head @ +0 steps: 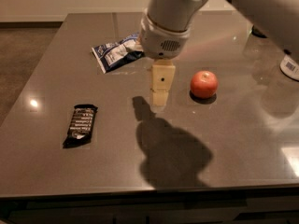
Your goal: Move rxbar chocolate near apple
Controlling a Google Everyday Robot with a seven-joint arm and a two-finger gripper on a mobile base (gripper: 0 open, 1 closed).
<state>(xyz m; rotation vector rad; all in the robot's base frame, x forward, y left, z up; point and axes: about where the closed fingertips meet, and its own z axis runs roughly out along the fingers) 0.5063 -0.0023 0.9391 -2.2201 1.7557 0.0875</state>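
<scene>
Next, I grip the far end (86, 108) of the rxbar chocolate, toward the blue-and-white snack bag.
The rxbar chocolate (81, 123), a flat black wrapper with white text, lies on the dark table at the front left. The red-orange apple (204, 84) sits right of the table's middle. My gripper (160, 99) hangs over the table's middle, left of the apple and well right of the bar. It holds nothing that I can see. Its cream-coloured finger points down, seen edge-on.
A blue-and-white snack bag (117, 53) lies behind the gripper at the back left. A white container (291, 67) stands at the right edge. The arm's shadow (170, 153) falls on the table's front. The table's front edge (140, 190) is near.
</scene>
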